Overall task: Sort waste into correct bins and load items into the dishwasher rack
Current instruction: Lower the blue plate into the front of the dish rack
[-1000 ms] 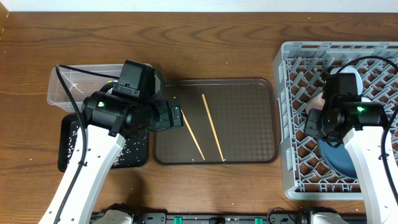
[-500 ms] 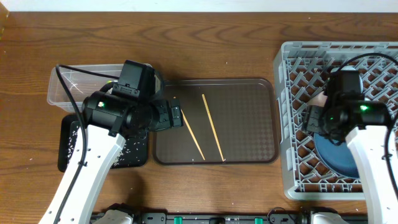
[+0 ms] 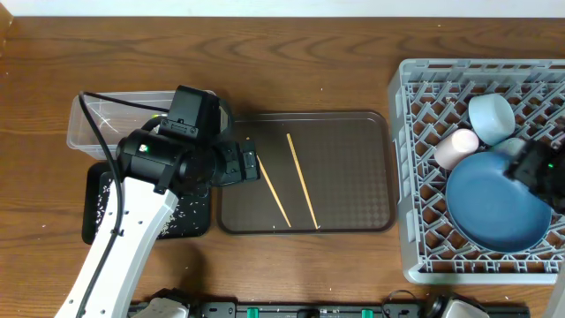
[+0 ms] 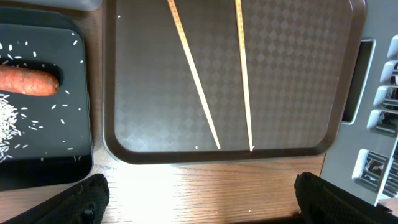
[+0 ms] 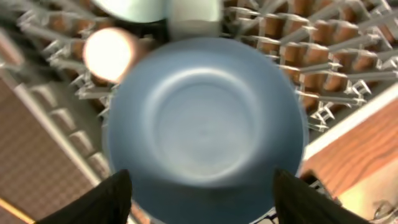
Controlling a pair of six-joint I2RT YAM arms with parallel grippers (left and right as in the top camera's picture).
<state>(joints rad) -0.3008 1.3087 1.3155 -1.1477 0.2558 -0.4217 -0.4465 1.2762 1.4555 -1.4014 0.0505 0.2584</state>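
Note:
My right gripper needs to grip the blue plate's rim (image 3: 529,238) (image 5: 296,164) opposite the pink cup, near the front side of the dishwasher rack.
Two thin wooden chopsticks (image 3: 300,181) (image 4: 194,74) lie loose on the brown serving tray (image 3: 353,159). My left gripper (image 3: 251,165) (image 4: 199,208) hovers open at the tray's left edge, holding nothing. The grey dishwasher rack (image 3: 415,106) holds the large blue plate (image 3: 494,203) (image 5: 205,118), the pink cup (image 3: 456,148) (image 5: 109,53) and the pale blue bowl (image 3: 491,115). A light blue cup (image 5: 194,18) sits beside the bowl. My right gripper (image 5: 202,199) is open above the plate, with nothing in it. The orange carrot piece (image 4: 28,81) and rice (image 4: 12,115) lie in the black tray (image 3: 97,221).
The clear plastic tub (image 3: 101,124) stands behind the black tray, partly under my left arm (image 3: 150,177). My right arm (image 3: 540,168) reaches in from the right edge, over the rack. Bare wooden table runs along the back and front.
The right gripper has opened and drawn off to the right, uncovering the plate, cup and bowl in the rack. The left arm has not moved.

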